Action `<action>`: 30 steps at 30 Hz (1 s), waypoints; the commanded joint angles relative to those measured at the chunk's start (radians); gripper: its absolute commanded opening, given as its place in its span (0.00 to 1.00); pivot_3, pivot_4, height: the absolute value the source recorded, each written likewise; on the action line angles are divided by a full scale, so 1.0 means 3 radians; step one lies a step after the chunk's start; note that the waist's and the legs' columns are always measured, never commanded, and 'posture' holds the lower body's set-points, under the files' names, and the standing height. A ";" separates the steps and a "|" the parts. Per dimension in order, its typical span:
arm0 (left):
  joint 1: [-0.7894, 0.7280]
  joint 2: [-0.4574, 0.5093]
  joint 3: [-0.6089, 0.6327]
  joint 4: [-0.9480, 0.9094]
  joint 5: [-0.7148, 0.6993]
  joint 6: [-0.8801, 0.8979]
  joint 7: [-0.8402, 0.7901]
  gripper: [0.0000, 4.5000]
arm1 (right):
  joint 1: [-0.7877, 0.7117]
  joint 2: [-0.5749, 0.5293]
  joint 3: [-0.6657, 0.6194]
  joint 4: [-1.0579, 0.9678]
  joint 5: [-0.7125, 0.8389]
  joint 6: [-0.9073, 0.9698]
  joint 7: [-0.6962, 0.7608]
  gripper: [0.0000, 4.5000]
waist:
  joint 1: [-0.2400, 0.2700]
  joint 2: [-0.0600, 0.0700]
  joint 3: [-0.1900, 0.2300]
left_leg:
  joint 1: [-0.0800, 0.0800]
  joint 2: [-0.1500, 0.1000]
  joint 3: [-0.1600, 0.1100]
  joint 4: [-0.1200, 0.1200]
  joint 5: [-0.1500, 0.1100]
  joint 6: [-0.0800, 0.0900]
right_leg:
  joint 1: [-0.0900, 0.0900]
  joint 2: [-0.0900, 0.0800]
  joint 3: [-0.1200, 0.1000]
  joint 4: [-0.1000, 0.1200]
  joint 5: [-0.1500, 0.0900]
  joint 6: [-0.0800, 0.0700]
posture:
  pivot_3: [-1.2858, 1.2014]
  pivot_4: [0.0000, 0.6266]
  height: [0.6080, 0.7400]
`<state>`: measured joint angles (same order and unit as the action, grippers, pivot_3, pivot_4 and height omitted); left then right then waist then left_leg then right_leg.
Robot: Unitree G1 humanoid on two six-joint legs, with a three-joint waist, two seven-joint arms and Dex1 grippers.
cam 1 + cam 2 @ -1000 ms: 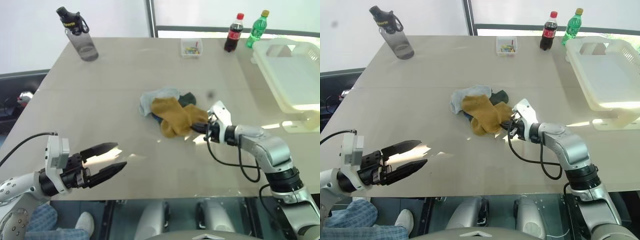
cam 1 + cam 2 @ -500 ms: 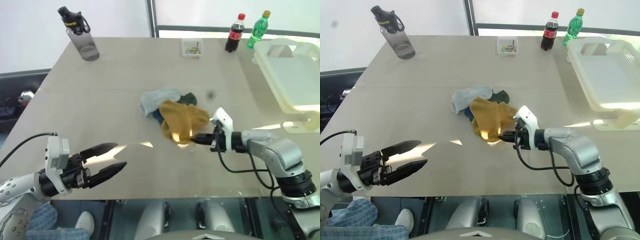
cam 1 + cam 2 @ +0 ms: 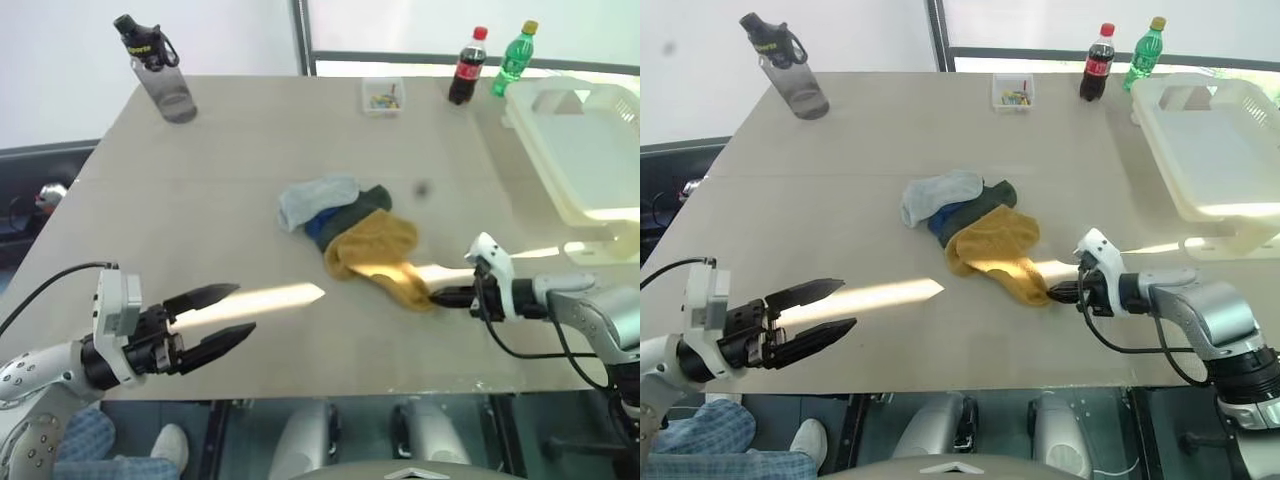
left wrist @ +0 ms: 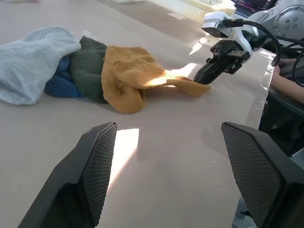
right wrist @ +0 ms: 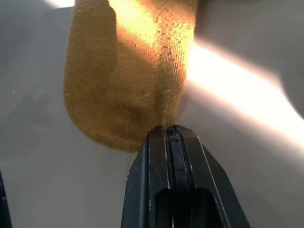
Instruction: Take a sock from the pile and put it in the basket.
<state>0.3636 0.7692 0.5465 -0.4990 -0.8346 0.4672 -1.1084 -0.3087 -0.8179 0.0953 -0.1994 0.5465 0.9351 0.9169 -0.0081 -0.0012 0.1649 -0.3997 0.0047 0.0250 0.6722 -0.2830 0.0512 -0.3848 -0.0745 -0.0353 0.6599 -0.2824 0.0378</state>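
Next, my right gripper releases the mustard-yellow sock, now stretched out from the pile, on the bare table (image 3: 382,307) (image 5: 57,71) between the pile and the front edge.
The pile (image 3: 330,205) lies mid-table: light blue, dark green and bright blue socks bunched together. A mustard-yellow sock (image 3: 378,255) trails out from it toward the right front, lying stretched on the table. My right gripper (image 3: 440,297) is shut on that sock's tip (image 5: 128,71), low over the table; in the right wrist view the black fingertips (image 5: 164,137) pinch the knit edge. My left gripper (image 3: 215,318) hangs open at the left front, far from the pile, with nothing between its fingers (image 4: 97,161). The cream-white basket (image 3: 590,150) stands at the table's right edge.
A grey water bottle (image 3: 158,65) stands at the back left. A small clear box (image 3: 383,95), a cola bottle (image 3: 466,68) and a green bottle (image 3: 514,60) line the back edge. The table's front edge (image 3: 400,390) runs just below both grippers.
My right gripper has moved right and toward the front edge, dragging the mustard-yellow sock off the pile and stretching it out. The left gripper has stayed still and open.
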 commanded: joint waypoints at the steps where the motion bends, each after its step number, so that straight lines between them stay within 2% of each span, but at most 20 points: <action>1: 0.0010 0.0026 0.0042 -0.0011 0.0023 -0.0066 -0.0041 0.84 | 0.0108 -0.0230 -0.0226 0.0108 -0.0078 -0.0073 0.0069 0.01 | 0.0013 0.0000 0.0000 | 0.0000 0.0000 0.0000 0.0001 0.0000 0.0000 | 0.0001 0.0000 0.0000 -0.0001 0.0000 0.0000 | 0.52 0.24 1.00; 9: -0.0037 0.0035 0.0001 0.0006 0.0016 -0.0040 -0.0068 0.84 | 0.0406 -0.0827 -0.0608 0.0237 -0.0098 -0.0374 0.0489 0.01 | 0.0032 0.0000 0.0000 | 0.0001 0.0000 0.0000 0.0002 -0.0002 0.0003 | 0.0004 0.0000 -0.0001 -0.0002 0.0000 0.0000 | 0.52 0.24 1.00; 11: -0.0063 0.0047 -0.0015 0.0016 0.0010 -0.0029 -0.0080 0.84 | 0.0453 -0.1012 -0.0831 0.0246 -0.0030 -0.0451 0.0689 0.01 | 0.0017 0.0001 0.0001 | 0.0002 0.0000 0.0000 0.0003 -0.0002 0.0004 | 0.0004 0.0001 -0.0001 -0.0001 0.0000 0.0000 | 0.52 0.24 1.00; 16: -0.0081 0.0067 -0.0026 0.0041 0.0008 -0.0013 -0.0123 0.84 | 0.0498 -0.1467 -0.1234 0.0375 0.0014 -0.0508 0.1100 0.01 | 0.0021 0.0006 0.0003 | 0.0002 0.0001 0.0001 0.0005 -0.0002 0.0005 | 0.0005 0.0002 -0.0001 0.0001 0.0000 0.0000 | 0.52 0.24 1.00; 22: -0.0082 0.0067 -0.0031 0.0033 0.0004 0.0003 -0.0136 0.84 | 0.0466 -0.1797 -0.1511 0.0509 0.0034 -0.0565 0.1434 0.01 | 0.0022 0.0004 0.0003 | 0.0004 0.0002 0.0000 0.0005 -0.0002 0.0005 | 0.0009 0.0003 -0.0002 -0.0002 0.0000 0.0000 | 0.52 0.24 1.00; 26: -0.0060 0.0071 -0.0018 0.0027 0.0000 0.0012 -0.0146 0.84 | 0.0114 -0.1823 -0.1514 0.0392 0.0352 -0.0335 0.1526 0.01 | -0.0004 0.0006 0.0004 | 0.0006 0.0002 0.0001 0.0006 -0.0002 0.0004 | 0.0010 0.0002 -0.0001 0.0000 0.0000 0.0000 | 0.52 0.24 1.00; 30: -0.0068 0.0067 -0.0031 0.0011 -0.0007 0.0022 -0.0134 0.84 | -0.0209 -0.1511 -0.1290 0.0038 0.0756 0.0003 0.1364 0.01 | -0.0010 0.0006 0.0003 | 0.0008 0.0005 0.0000 0.0005 -0.0002 0.0004 | 0.0009 0.0004 -0.0002 0.0000 0.0000 0.0000 | 0.52 0.24 1.00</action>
<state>0.3406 0.7817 0.5354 -0.4802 -0.8271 0.4751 -1.1462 -0.3213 -1.3269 -0.3169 -0.1107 0.6849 0.8737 1.3536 -0.0112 0.0005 0.1658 -0.3975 0.0061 0.0250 0.6737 -0.2836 0.0525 -0.3820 -0.0735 -0.0358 0.6599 -0.2825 0.0378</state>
